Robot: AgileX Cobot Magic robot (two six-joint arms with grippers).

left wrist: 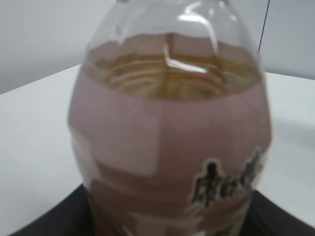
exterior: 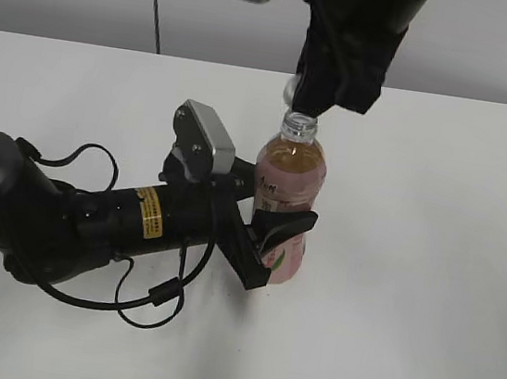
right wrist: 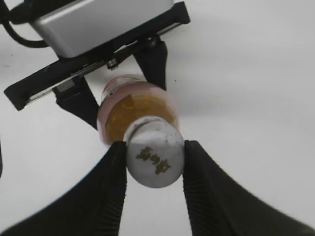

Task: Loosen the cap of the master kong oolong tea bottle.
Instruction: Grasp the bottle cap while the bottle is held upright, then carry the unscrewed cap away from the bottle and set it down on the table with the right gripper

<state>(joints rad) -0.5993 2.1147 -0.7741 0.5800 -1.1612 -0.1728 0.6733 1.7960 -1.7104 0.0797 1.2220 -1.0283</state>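
Note:
Next, I release the white cap from my right gripper on the open white table, across the bottle (exterior: 428, 312) from my left arm.
The master kong oolong tea bottle (exterior: 288, 189) is held upright above the white table, with amber tea and a pink label. It fills the left wrist view (left wrist: 170, 132). My left gripper (exterior: 282, 240) is shut on its lower body; its dark jaws show at the bottom corners of the left wrist view (left wrist: 167, 228). My right gripper (exterior: 301, 91) comes down from above and is shut on the white cap (right wrist: 155, 153), whose dark logo faces the camera. In the exterior view the cap (exterior: 290, 88) sits just above and left of the bare threaded neck (exterior: 300, 123), apart from it.
The left arm (exterior: 91, 215) lies across the white table (exterior: 430, 269) with loose black cables (exterior: 150, 297) beside it. Its wrist camera (exterior: 206, 137) stands just left of the bottle. A grey wall runs along the back.

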